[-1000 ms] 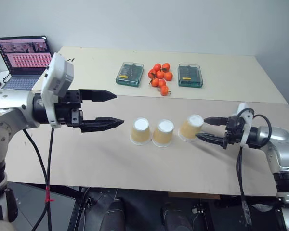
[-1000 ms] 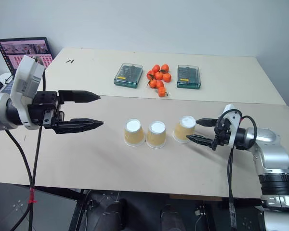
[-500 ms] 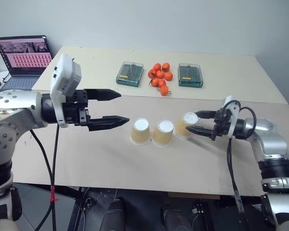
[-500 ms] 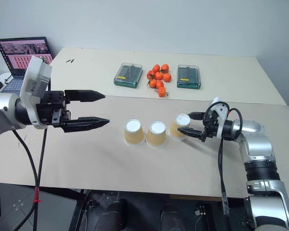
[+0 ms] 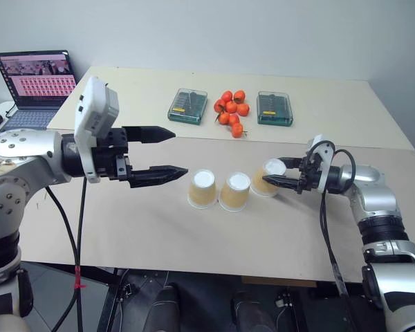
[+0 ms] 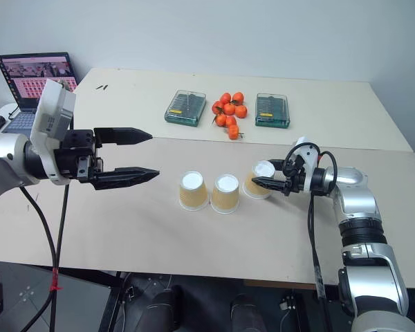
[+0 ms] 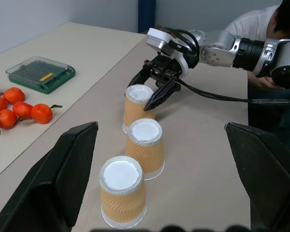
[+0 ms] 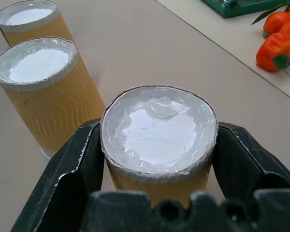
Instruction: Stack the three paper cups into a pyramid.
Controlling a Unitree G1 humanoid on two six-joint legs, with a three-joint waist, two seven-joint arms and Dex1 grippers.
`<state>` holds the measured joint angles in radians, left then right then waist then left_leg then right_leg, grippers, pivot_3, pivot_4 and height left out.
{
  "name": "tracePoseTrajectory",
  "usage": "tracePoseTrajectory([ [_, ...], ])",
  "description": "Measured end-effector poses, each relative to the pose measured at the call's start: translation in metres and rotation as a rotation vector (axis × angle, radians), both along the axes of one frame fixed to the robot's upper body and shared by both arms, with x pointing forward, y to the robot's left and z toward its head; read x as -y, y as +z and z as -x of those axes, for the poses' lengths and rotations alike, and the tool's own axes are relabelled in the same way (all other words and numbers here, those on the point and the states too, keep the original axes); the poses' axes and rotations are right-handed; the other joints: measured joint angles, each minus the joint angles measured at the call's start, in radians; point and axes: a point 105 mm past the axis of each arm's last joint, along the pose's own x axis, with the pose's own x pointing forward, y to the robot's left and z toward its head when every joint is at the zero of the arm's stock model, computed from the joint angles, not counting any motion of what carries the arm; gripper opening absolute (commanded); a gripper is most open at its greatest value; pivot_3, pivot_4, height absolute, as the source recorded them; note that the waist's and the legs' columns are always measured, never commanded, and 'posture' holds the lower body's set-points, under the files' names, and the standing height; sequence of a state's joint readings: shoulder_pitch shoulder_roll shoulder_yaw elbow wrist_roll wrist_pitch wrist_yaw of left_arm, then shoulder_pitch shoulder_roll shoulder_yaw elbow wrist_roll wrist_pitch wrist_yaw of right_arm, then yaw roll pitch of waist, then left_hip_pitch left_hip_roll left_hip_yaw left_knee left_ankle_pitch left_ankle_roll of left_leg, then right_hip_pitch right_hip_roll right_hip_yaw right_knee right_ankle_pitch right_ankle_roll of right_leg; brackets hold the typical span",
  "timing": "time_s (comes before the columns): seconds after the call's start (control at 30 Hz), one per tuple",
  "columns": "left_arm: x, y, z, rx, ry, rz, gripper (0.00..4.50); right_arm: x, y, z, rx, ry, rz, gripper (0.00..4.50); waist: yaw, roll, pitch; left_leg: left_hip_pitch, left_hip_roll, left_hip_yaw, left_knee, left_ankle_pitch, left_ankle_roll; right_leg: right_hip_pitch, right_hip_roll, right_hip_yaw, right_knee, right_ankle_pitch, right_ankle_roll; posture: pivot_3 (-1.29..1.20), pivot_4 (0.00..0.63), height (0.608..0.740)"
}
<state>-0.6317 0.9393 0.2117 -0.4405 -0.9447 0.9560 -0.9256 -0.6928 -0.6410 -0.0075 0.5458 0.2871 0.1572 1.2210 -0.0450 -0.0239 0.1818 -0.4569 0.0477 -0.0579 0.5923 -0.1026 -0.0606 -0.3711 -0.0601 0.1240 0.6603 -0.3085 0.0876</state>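
Observation:
My right gripper needs to release its paper cup on top of both other paper cups (image 5: 218, 182) (image 8: 32, 37), so that it bridges the gap between their white bases.
Three tan paper cups stand upside down in a row on the near table: left cup (image 5: 203, 188), middle cup (image 5: 234, 191), right cup (image 5: 266, 178). My right gripper (image 5: 274, 172) is shut on the right cup (image 8: 159, 130), one black finger (image 8: 72, 169) pressed on each side of it just below the white base. That cup leans slightly, close beside the middle cup (image 8: 43, 82). My left gripper (image 5: 180, 151) hovers open and empty to the left of the row, above the table, pointing at the cups.
At the back of the table lie a cluster of orange fruits (image 5: 232, 114) and two clear-lidded green boxes (image 5: 187, 105) (image 5: 274, 108). A laptop (image 5: 36, 76) stands at the far left. A person (image 7: 261, 24) sits beyond my right arm.
My right gripper has slid forward and left around the right cup and shut on it, nudging the cup toward the middle one. The left gripper stays open.

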Motion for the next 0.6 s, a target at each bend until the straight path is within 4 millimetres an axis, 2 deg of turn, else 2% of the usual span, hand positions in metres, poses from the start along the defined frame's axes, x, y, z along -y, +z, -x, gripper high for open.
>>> tracePoseTrajectory([
  [0.1,-0.002,-0.001,0.001,-0.002,0.003,-0.001,4.50,0.003,0.006,-0.001,0.011,-0.010,0.024,3.45,0.000,0.000,0.000,0.000,0.000,0.000,0.000,0.000,0.000,0.000,0.000,0.000,0.000,0.000,0.000,0.00,0.150,0.732],
  [0.13,-0.005,-0.004,0.001,-0.009,0.012,-0.012,4.50,0.001,0.014,-0.005,0.019,-0.016,0.030,3.45,-0.003,0.002,0.002,0.000,0.000,0.001,0.000,0.000,0.000,-0.001,0.000,0.001,0.000,0.000,0.000,0.00,0.150,0.732],
  [0.2,-0.010,-0.010,0.002,-0.017,0.018,-0.025,4.50,-0.004,0.049,-0.014,0.090,-0.034,0.059,3.45,-0.014,0.007,0.006,0.000,0.000,0.002,0.000,0.000,-0.001,-0.003,0.000,0.002,0.003,0.000,0.000,0.00,0.150,0.732],
  [0.3,-0.015,-0.016,0.003,-0.015,0.030,-0.026,4.50,-0.018,0.100,-0.015,0.195,-0.009,0.071,3.45,-0.019,0.006,0.006,0.000,0.001,0.000,-0.002,0.000,-0.001,-0.003,0.001,0.000,0.004,-0.001,-0.003,0.00,0.150,0.732],
  [0.37,-0.016,-0.023,0.004,-0.024,0.037,-0.027,4.50,-0.030,0.119,-0.012,0.217,0.032,0.070,3.45,-0.019,0.006,0.006,0.000,0.001,0.001,-0.002,0.000,-0.001,-0.003,0.001,0.000,0.003,-0.002,-0.004,0.00,0.150,0.732],
  [0.5,-0.006,-0.047,0.010,-0.058,0.027,0.009,4.50,-0.065,0.138,0.004,0.176,0.172,0.081,3.45,-0.018,0.005,0.007,-0.002,0.001,0.001,-0.002,0.000,-0.001,-0.005,0.000,0.000,0.004,-0.003,-0.004,0.00,0.150,0.732],
  [0.6,0.000,-0.052,0.011,-0.045,0.026,0.020,4.50,-0.090,0.145,0.018,0.116,0.265,0.080,3.45,-0.013,0.005,0.007,-0.002,0.001,0.000,-0.002,0.000,-0.001,-0.005,0.000,-0.001,0.004,-0.003,-0.004,0.00,0.150,0.732],
])
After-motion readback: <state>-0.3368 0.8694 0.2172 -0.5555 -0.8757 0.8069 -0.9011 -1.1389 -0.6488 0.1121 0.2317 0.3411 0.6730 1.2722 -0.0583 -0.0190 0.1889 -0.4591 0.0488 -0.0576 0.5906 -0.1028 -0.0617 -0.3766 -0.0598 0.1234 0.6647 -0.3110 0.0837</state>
